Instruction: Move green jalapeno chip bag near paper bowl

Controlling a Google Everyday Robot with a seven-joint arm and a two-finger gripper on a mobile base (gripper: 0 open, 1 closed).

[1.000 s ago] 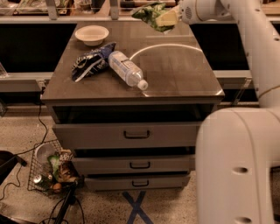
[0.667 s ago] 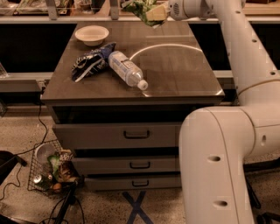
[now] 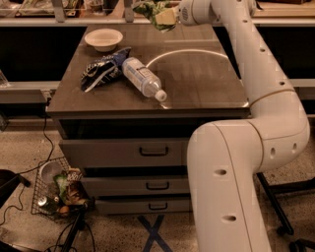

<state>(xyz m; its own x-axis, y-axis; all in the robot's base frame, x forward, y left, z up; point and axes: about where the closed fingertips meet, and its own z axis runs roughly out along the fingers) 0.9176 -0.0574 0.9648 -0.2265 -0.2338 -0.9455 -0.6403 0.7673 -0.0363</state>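
I should set the green jalapeno chip bag on the far edge of the table top [image 3: 149, 28] beside the paper bowl.
The green jalapeno chip bag [image 3: 153, 12] is held in the air above the far edge of the table top, at the top of the camera view. My gripper [image 3: 168, 15] is shut on it at the end of the white arm that reaches in from the right. The paper bowl [image 3: 103, 39] sits on the far left corner of the dark table top [image 3: 197, 78], to the left of and below the bag, a short way apart from it.
A dark blue-and-white chip bag [image 3: 102, 73] and a clear water bottle [image 3: 142, 78] lie left of the table's middle. Drawers [image 3: 153, 150] front the table. A wire basket of trash [image 3: 61, 194] sits on the floor at lower left. A shelf runs behind.
My gripper has carried the green chip bag leftward along the far edge of the table, closer to the paper bowl. The other objects have not moved.
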